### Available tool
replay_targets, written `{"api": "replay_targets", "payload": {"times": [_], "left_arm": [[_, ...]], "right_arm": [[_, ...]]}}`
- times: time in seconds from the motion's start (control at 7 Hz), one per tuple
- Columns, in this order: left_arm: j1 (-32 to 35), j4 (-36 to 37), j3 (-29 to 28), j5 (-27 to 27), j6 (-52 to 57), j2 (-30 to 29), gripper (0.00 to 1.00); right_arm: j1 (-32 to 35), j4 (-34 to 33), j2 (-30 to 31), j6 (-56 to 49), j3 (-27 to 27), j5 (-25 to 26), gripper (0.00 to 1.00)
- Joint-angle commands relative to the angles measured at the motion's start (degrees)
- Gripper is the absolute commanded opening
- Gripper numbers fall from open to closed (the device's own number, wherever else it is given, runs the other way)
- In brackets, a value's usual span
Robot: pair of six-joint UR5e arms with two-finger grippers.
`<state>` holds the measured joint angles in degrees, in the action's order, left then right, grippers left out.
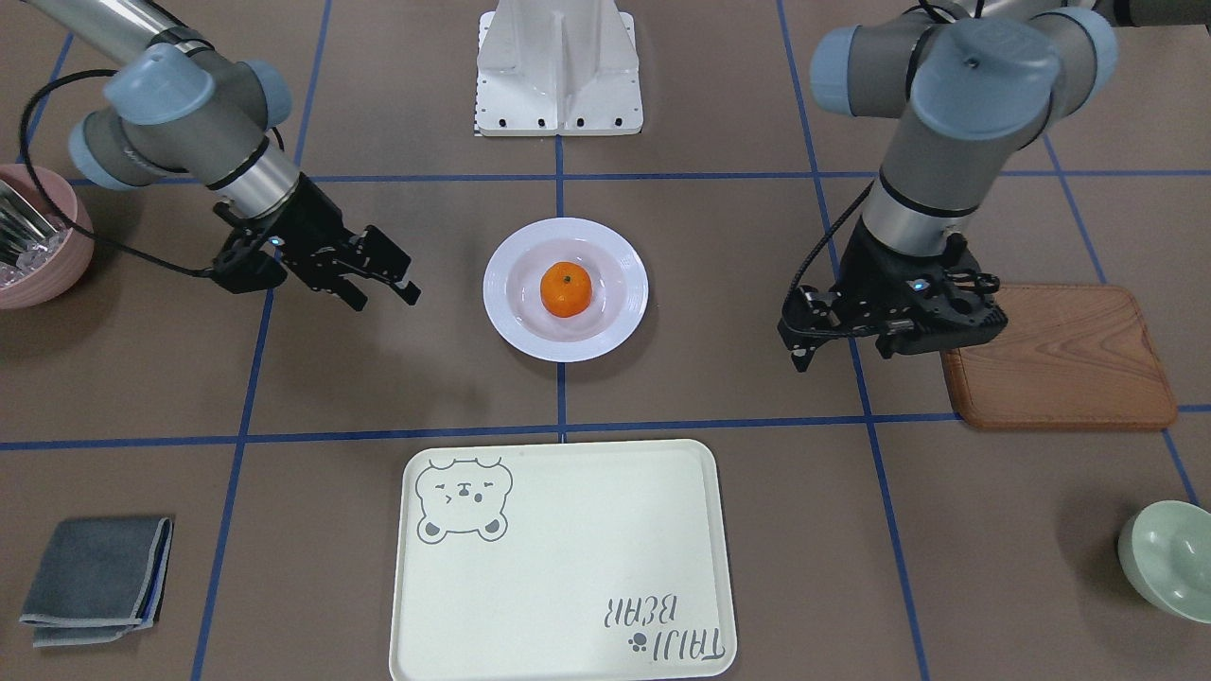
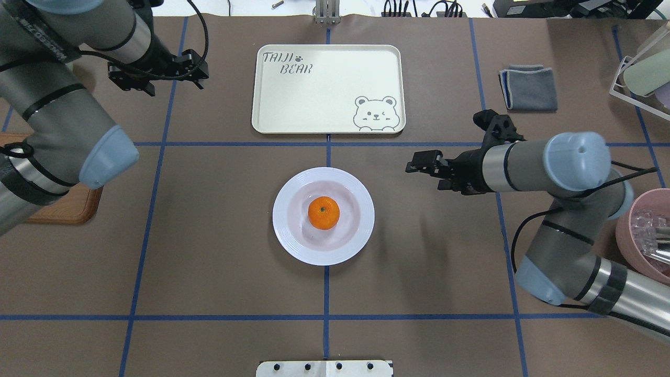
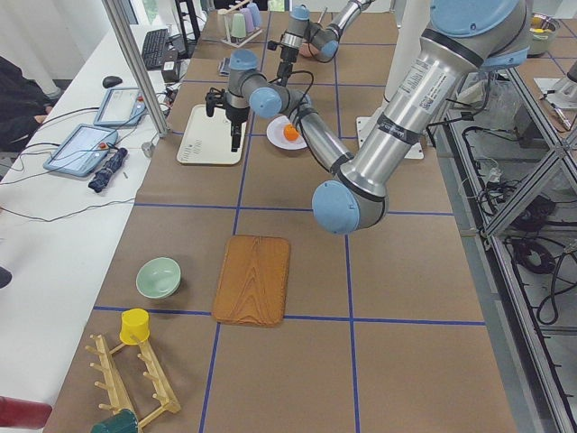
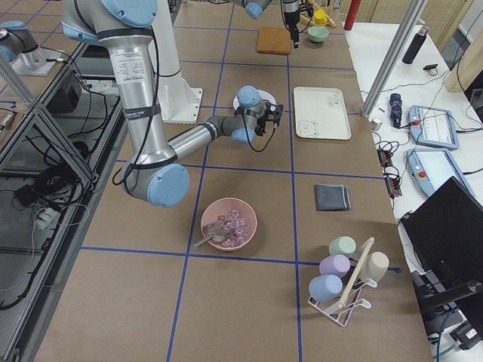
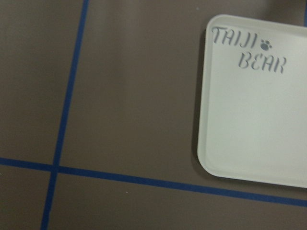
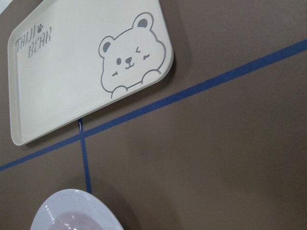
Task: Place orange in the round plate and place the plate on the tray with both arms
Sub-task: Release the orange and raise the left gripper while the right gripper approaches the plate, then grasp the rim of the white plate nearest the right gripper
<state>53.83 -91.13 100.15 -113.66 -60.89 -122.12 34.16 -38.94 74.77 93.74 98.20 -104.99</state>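
Observation:
My right gripper will grab the rim of the round white plate [image 1: 502, 254] next on the side nearest that gripper, away from the wooden board.
The orange [image 1: 566, 288] [image 2: 323, 212] lies in the middle of the round white plate [image 1: 501, 284] [image 2: 285, 235] at the table's centre. The cream bear tray [image 1: 568, 567] [image 2: 324, 89] lies bare beyond the plate, across a blue tape line. My left gripper [image 1: 842, 355] [image 2: 175, 86] hangs open and empty, well off to the plate's side near the wooden board, level with the tray's left edge. My right gripper [image 1: 386, 299] [image 2: 425, 175] is open and empty, a short gap from the plate's other side. The left wrist view shows the tray [image 5: 254, 120]; the right wrist view shows the tray [image 6: 72, 72] and the plate's rim [image 6: 76, 211].
A brown wooden board [image 1: 1060, 359] lies under my left arm's side. A pale green bowl [image 1: 1168, 558], a pink bowl [image 1: 33, 246] with utensils, a folded grey cloth [image 1: 95, 577] and a cup rack [image 2: 644, 68] sit around the table's edges.

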Motion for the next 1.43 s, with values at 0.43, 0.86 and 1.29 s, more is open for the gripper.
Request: {"api": "replay_targets", "payload": {"times": [0.43,0.86,1.29], "left_arm": [[1.89,-2.82,-2.06,0.11,0.78,3.2,0.99],[1.98,-2.73,-2.15,0.11,2.97,4.09,0.99],[1.9,-2.73,-2.24,0.2,2.97,4.44,0.99]], "right_arm": [[-5.15,16.62,-3.4,5.83,-10.22,6.47,1.0],[-7.17,16.71,-3.93,5.84,-10.22,6.29,1.0],[-8.84,16.62,-5.69,5.75,-12.42,6.29,1.0]]}}
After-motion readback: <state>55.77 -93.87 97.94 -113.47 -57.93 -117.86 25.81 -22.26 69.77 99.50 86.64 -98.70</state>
